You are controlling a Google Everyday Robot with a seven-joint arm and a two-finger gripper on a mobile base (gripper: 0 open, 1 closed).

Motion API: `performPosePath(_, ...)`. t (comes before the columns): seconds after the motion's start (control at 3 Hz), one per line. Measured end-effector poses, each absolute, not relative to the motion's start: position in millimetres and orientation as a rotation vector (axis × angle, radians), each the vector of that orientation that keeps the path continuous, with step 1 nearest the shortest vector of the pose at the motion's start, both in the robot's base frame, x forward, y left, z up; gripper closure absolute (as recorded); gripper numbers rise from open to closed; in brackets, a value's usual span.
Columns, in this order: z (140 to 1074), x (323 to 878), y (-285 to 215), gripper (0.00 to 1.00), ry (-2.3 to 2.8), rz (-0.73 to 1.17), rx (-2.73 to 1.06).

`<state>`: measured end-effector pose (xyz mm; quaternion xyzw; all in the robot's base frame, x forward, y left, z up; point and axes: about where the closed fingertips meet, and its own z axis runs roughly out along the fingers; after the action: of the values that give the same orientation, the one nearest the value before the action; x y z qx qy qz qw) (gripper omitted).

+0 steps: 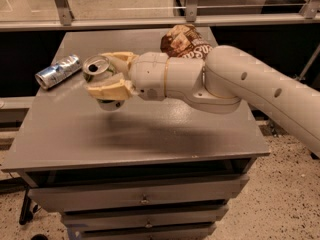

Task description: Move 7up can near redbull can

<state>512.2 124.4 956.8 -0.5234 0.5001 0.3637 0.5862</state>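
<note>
I should release the 7up can upright on the grey table [84,77], against the redbull can's far end.
My gripper [107,75] is shut on the 7up can [98,69], whose silver top shows between the cream fingers [111,90]; most of its body is hidden by them. The can is held upright a little above the grey table [140,129], left of centre. The redbull can [58,71], slim and silver-blue, lies on its side at the table's left edge, a short way left of the held can and apart from it.
A brown chip bag [184,41] lies at the back of the table behind my arm [235,84]. Drawers [145,199] sit under the tabletop. A glass partition runs behind the table.
</note>
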Motion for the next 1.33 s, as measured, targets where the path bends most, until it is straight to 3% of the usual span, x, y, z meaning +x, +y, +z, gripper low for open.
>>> performPosePath(1.33, 926.2, 650.7, 197.3, 1.00, 1.242, 0.788, -1.156)
